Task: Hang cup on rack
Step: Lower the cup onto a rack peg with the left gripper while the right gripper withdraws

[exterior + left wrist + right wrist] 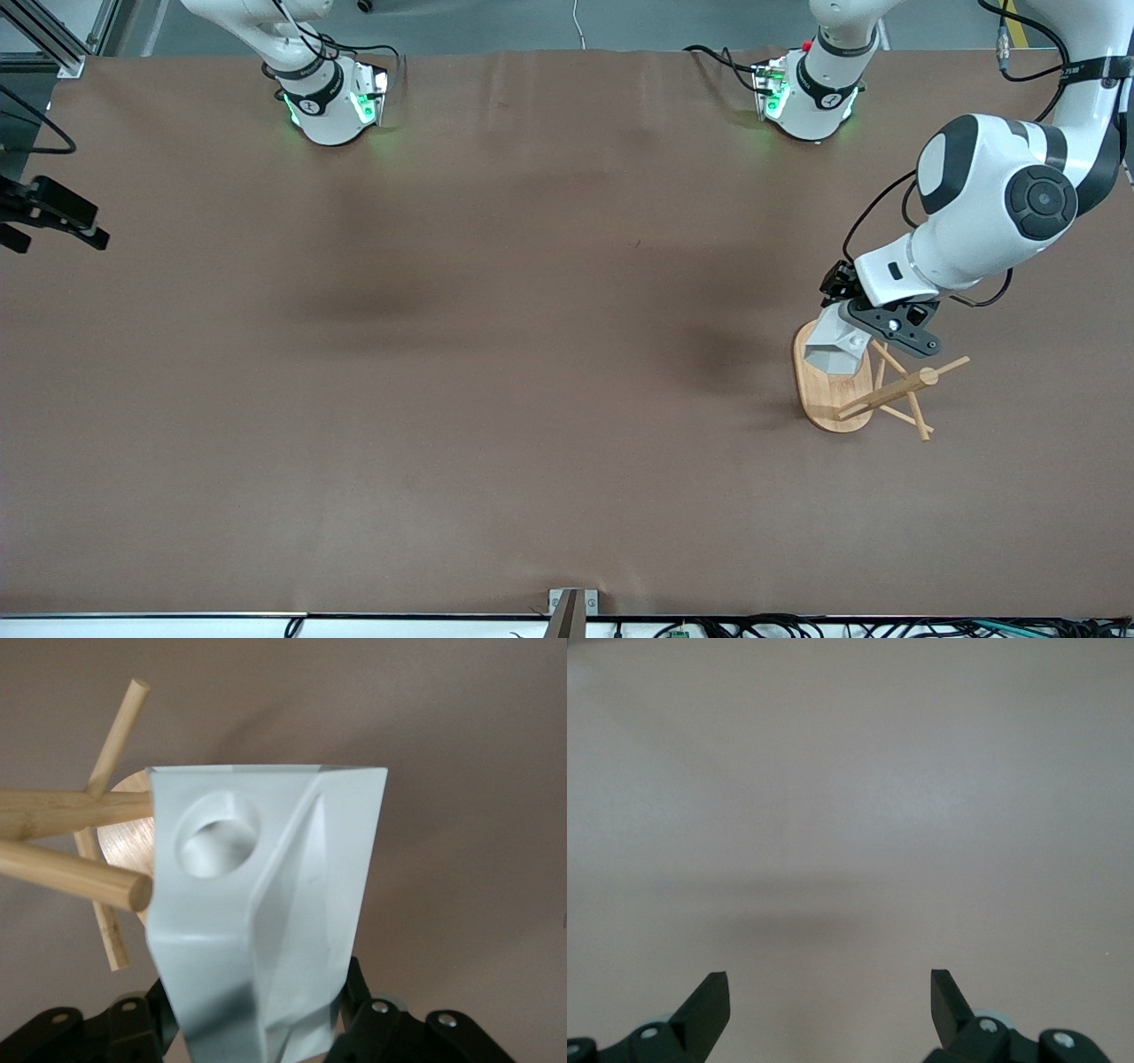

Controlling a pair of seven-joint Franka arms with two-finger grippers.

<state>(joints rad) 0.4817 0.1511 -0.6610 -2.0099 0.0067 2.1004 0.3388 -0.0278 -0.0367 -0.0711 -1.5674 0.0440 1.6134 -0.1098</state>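
Observation:
I need to use my left gripper to release the white cup on the bamboo rack's peg over the oval base (pixel 869 378) (pixel 106 870), beside the central post.
The white faceted cup (pixel 835 346) hangs in the air over the oval base of the bamboo rack (pixel 826 396), which stands toward the left arm's end of the table. My left gripper (pixel 873 334) is shut on the cup's body. In the left wrist view the cup (pixel 292 895) fills the middle, with black fingers (pixel 357 990) pressed on both its sides. Its blocky handle with the round hole (pixel 217 835) faces the rack's pegs (pixel 66 870). One peg's tip sits just beside the handle, outside the hole. My right gripper (pixel 829 988) is open over bare table and waits.
The rack's central post (pixel 897 388) and crossing pegs rise from the base toward the front camera, beside the cup. Brown table mat (pixel 496 372) spreads between the two arms. A black device (pixel 53 211) juts in at the right arm's end of the table.

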